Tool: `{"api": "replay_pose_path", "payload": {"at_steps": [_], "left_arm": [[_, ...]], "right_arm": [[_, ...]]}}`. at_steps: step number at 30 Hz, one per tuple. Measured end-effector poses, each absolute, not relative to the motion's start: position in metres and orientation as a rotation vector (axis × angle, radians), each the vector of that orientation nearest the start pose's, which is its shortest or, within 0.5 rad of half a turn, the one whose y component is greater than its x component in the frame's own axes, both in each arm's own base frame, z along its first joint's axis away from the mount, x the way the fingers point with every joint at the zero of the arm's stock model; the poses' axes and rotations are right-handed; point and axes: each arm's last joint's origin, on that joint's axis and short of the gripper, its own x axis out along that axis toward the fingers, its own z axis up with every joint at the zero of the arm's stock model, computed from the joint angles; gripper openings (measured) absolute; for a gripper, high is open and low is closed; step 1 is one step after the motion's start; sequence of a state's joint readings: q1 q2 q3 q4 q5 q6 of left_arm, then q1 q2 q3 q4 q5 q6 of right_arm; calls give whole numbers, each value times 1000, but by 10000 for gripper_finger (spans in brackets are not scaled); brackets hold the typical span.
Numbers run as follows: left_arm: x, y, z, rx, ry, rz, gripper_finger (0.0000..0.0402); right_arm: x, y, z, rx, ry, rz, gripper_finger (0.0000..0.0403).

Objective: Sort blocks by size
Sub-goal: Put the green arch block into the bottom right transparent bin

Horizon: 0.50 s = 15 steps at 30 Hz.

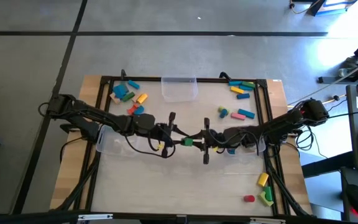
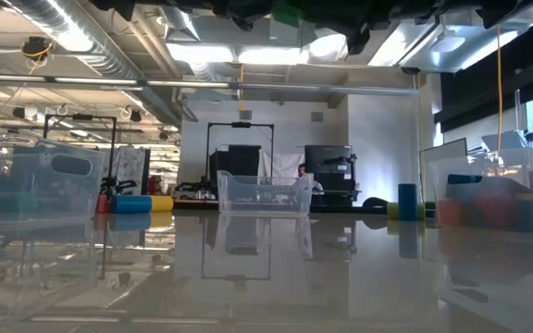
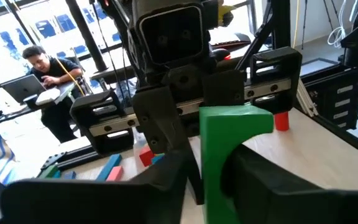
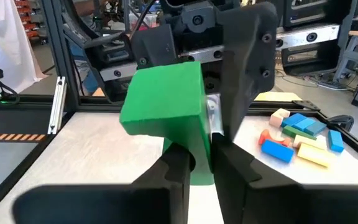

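Note:
Next, I let go of the green block with my right gripper inside the clear bin (image 1: 237, 147) under that gripper's own arm, onto the blocks there.
A green block (image 1: 187, 142), with a wide part and a narrower leg, hangs above the table's middle between my two grippers, which point level at each other. My right gripper (image 1: 199, 142) (image 4: 201, 168) comes from the table's right and is shut on the block (image 4: 166, 106). My left gripper (image 1: 174, 138) comes from the left. Its fingers (image 3: 166, 180) stand on either side of the block (image 3: 229, 143), slightly apart from it. Other blocks lie loose at far left (image 1: 129, 96), far right (image 1: 241, 87) and near right (image 1: 263, 190). My right gripper pinches the green block's narrower leg (image 4: 199, 155) between its two fingers. The fingers lie level, coming from the table's right side. The block is lifted clear of the table, its wide part sticking out past the fingertips toward my left gripper.
A clear bin (image 1: 179, 87) stands at the far middle. Two more clear bins sit under the arms, at left (image 1: 107, 140) and right (image 1: 257, 144). A few blocks lie at mid right (image 1: 235, 113). A black frame (image 1: 104, 79) borders the table. A person sits beyond the table (image 3: 42, 68).

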<state>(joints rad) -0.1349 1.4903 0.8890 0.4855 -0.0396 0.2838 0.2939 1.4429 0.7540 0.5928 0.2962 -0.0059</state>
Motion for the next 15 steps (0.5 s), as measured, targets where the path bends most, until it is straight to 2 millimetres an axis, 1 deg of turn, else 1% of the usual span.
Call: {"api": "replay_pose_path", "payload": {"at_steps": [4, 7, 10, 15], "left_arm": [[328, -44, 266, 295, 107, -110, 145], [326, -44, 265, 297, 137, -115, 163], [321, -43, 266, 261, 186, -119, 169], [310, -41, 271, 237, 238, -122, 167]], "right_arm": [[298, 81, 246, -39, 98, -8, 57], [297, 81, 245, -45, 114, -20, 52], [293, 79, 248, -49, 131, -34, 51], [286, 77, 256, -48, 138, -37, 51]]}}
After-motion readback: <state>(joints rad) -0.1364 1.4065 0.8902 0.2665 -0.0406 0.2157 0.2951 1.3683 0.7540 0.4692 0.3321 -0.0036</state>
